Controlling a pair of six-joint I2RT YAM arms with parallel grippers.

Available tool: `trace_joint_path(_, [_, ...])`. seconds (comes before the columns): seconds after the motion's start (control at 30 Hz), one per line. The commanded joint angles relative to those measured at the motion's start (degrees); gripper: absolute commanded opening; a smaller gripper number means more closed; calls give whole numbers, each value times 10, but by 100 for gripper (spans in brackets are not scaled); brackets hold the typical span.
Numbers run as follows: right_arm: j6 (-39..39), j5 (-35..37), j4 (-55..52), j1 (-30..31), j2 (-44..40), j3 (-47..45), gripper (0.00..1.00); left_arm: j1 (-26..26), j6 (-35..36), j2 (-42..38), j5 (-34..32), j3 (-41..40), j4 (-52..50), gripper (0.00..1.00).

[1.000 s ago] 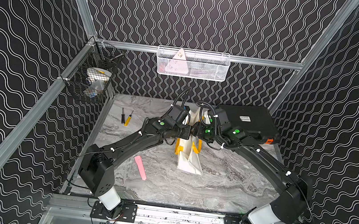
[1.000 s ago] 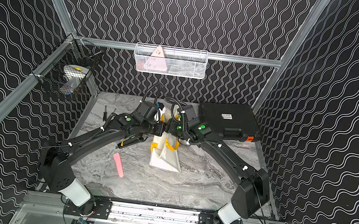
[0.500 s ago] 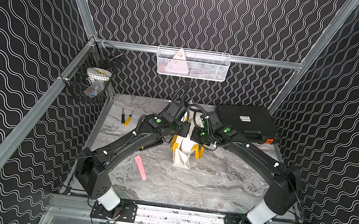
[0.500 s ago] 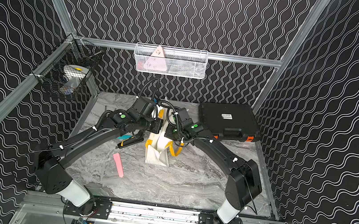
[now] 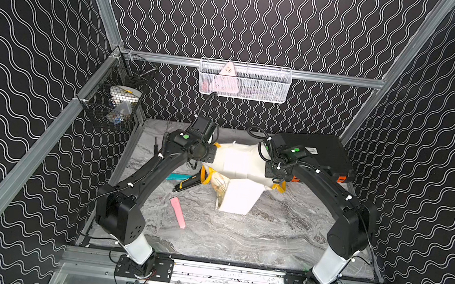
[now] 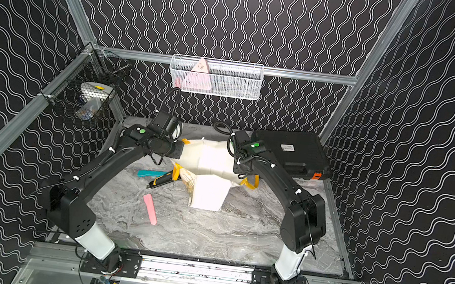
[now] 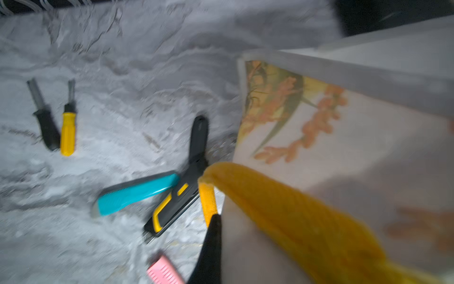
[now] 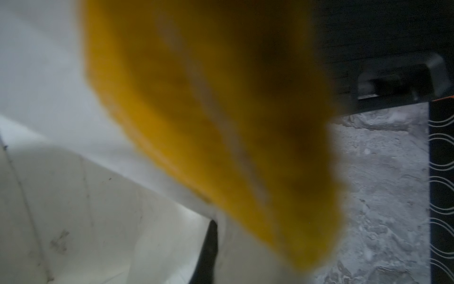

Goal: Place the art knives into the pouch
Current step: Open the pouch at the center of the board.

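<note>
The pouch is hanging crooked with its opening stretched flat, so I will stand it upright and take the rim point(image 5: 272, 185) beside the yellow handle with my right gripper.
The white pouch point(image 5: 235, 161) with yellow handles hangs stretched between my two grippers above the table, its bottom sagging toward the marble top. My left gripper point(image 5: 214, 151) is shut on the rim by one yellow handle point(image 7: 282, 209). My right gripper point(image 5: 266, 166) is shut on the opposite rim by the other handle point(image 8: 208, 110). Three cutter-like tools lie on the table left of the pouch: a pink one point(image 5: 178, 212), a teal one point(image 5: 177, 176) and a black-and-yellow one point(image 5: 188, 183). Which of them is the art knife I cannot tell.
A black hard case point(image 5: 316, 153) with orange latches sits at the back right, close behind my right arm. Two small screwdrivers point(image 7: 67, 127) lie at the back left. A wire basket point(image 5: 244, 81) hangs on the back rail and a dark one point(image 5: 116, 102) on the left rail.
The right gripper has shut on the pouch's rim. Both grippers have then moved apart, spreading the pouch wide; the teal and black-and-yellow tools now show beside it.
</note>
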Motion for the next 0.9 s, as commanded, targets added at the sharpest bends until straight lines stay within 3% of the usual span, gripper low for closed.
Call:
trace_joint_path(0.0, [-23, 104, -76, -15, -10, -7, 0, 24, 38, 8, -61, 8, -73, 0])
trace_joint_path(0.13, [-26, 132, -90, -36, -16, 1, 0, 27, 46, 39, -41, 20, -86, 0])
trace_joint_path(0.2, [-36, 79, -71, -39, -29, -4, 0, 20, 42, 51, 13, 25, -75, 0])
trace_joint_path(0.33, [-47, -37, -34, -39, -39, -17, 0, -36, 25, 70, 55, 32, -21, 0])
trace_joint_path(0.53, [-48, -121, 6, -39, -48, -44, 0, -77, 2, 105, 94, 50, 42, 0])
trace_joint_path(0.6, [-46, -135, 22, -39, -56, -54, 15, -81, 2, 118, 100, 66, 41, 0])
trace_joint_path(0.87, [-37, -177, 36, -39, -79, -48, 32, -84, 2, 116, 98, 80, 43, 0])
